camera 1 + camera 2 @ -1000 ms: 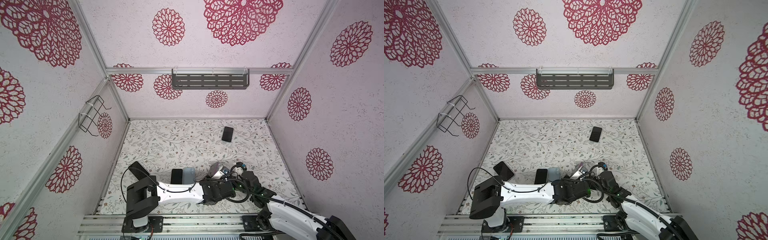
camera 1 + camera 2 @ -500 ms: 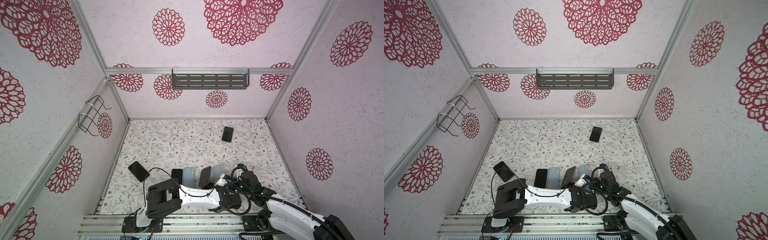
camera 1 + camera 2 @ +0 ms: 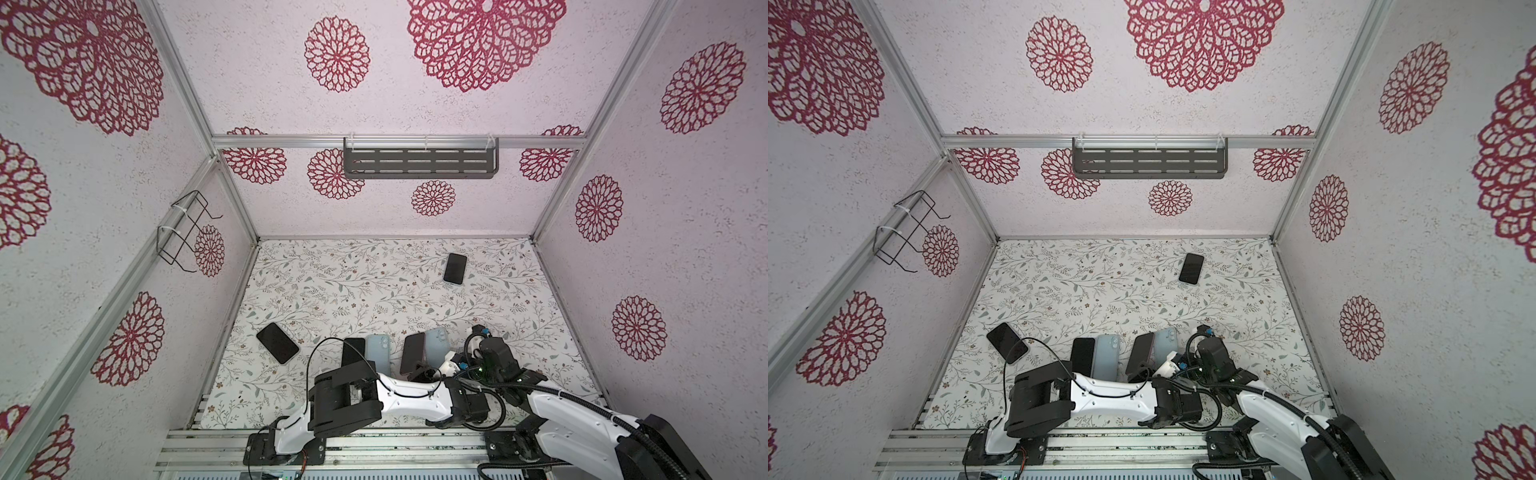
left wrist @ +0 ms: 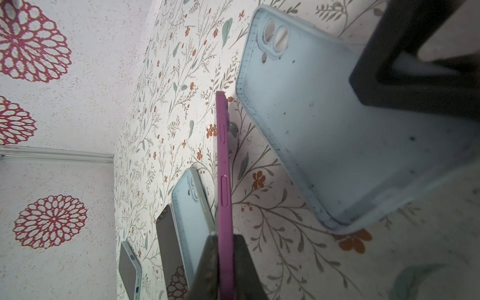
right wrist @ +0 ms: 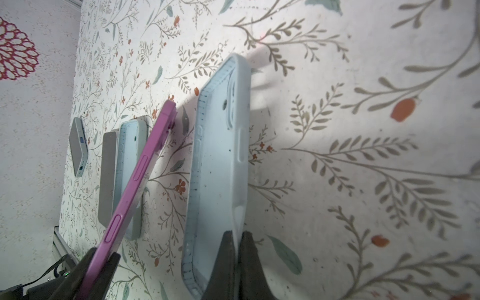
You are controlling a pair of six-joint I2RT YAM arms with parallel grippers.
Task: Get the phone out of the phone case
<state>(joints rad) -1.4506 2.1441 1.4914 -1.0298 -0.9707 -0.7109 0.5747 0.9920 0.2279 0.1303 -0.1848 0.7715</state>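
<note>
Next, I set the empty light blue case, now held beside the phone, on the table (image 3: 422, 350) (image 5: 194, 172) against the purple-edged phone with my right gripper.
The purple-edged phone (image 4: 224, 168) is outside the light blue case (image 4: 337, 130) and stands edge-on just to its left, low over the table's front. My left gripper (image 4: 225, 259) is shut on the phone's near end. My right gripper (image 5: 237, 249) is shut on the near wall of the empty case (image 5: 215, 168). In both top views the dark phone screen (image 3: 412, 353) and the case (image 3: 436, 345) sit side by side with a narrow gap, and both grippers, left (image 3: 419, 374) and right (image 3: 451, 365), are close in front of them.
A black phone (image 3: 352, 353) lies against another light blue case (image 3: 378, 353) left of the grippers. Further phones lie at the left (image 3: 277, 343) and at the back. A grey shelf (image 3: 419, 163) hangs on the back wall and a wire rack (image 3: 183, 226) on the left wall.
A second ago phone and case were one tilted bundle between both grippers. They have since come apart, and the left arm's elbow has swung to the right.
</note>
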